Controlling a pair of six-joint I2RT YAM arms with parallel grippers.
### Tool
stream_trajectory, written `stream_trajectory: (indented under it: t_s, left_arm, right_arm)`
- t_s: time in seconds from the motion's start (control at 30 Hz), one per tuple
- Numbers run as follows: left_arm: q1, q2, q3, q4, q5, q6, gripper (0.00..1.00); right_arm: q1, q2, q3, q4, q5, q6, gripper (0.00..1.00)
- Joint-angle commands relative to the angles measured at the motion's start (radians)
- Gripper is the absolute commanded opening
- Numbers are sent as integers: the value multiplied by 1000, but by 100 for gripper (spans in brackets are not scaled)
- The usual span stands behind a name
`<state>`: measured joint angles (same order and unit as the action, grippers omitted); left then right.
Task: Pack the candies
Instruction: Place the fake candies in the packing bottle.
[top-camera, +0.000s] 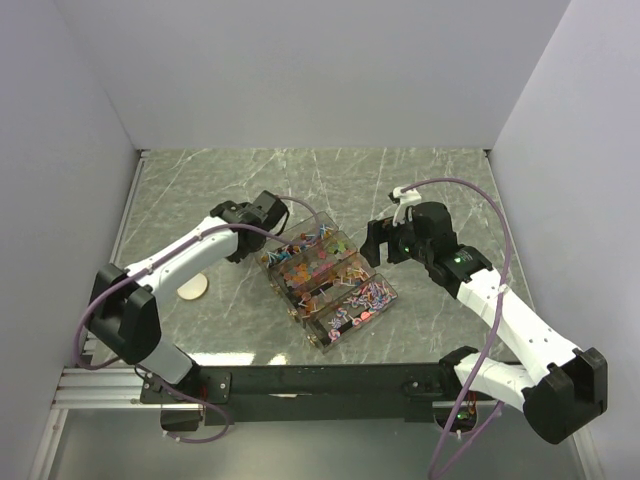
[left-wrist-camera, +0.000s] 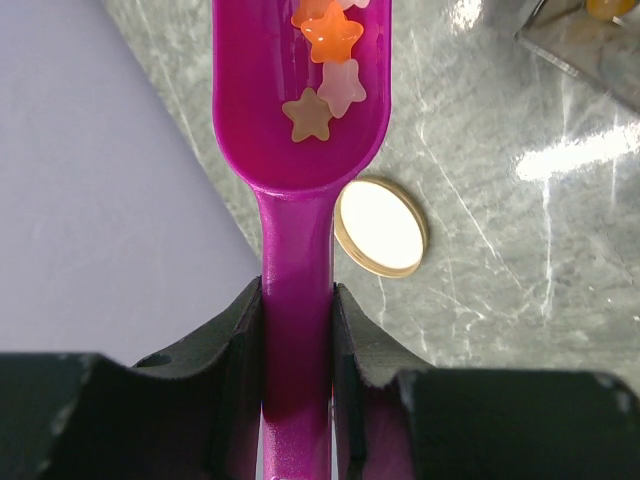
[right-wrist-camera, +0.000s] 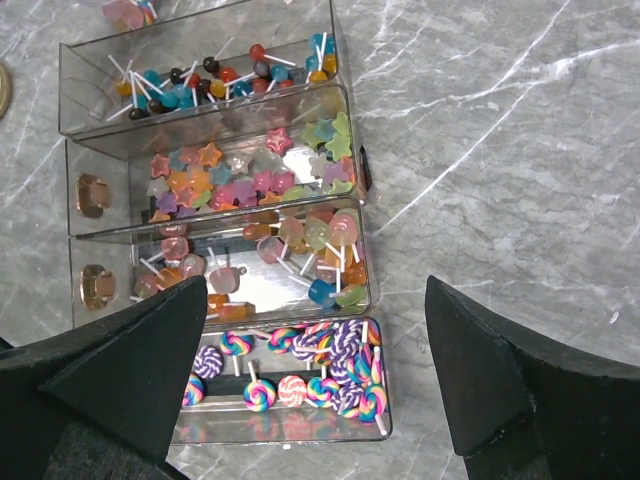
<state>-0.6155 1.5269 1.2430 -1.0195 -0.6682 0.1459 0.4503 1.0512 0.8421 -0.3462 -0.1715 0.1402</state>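
The robot's left gripper will put the magenta scoop down with its handle across the round white lid and its scoop end just beyond it.
My left gripper (left-wrist-camera: 298, 300) is shut on the handle of a magenta scoop (left-wrist-camera: 300, 110). Five star-shaped candies (left-wrist-camera: 330, 40) in orange, pink and tan lie in its bowl. In the top view this gripper (top-camera: 262, 215) hangs at the far left end of a clear box (top-camera: 322, 345) with several compartments. These hold candies (right-wrist-camera: 250, 180): balls on sticks, stars, flat lollies and swirl lollipops (right-wrist-camera: 330, 375). My right gripper (right-wrist-camera: 316, 300) is open above the box's right side with nothing between its fingers, and it also shows in the top view (top-camera: 375, 243).
A round white lid with a tan rim (left-wrist-camera: 380, 228) lies flat on the grey marbled table under the scoop; in the top view the lid (top-camera: 194, 288) is left of the box. White walls enclose the table on three sides. A corner of the clear box (left-wrist-camera: 590, 40) shows in the left wrist view.
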Motion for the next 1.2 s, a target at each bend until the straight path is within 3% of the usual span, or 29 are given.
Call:
stream_trajectory:
  t_s: [0.0,0.43,1.17]
  left_arm:
    - [-26,24,46,-21,-80,9,1]
    - [-85,59,69,-76,-195,11,1]
    - [-142,127,27,-99,-269,17,1]
  right_arm:
    - [8,-25,-11,9,18,-10,95]
    - [10,-22,-14,16,18,-10,95]
    - [10,-13,-15,16,18,-8,95]
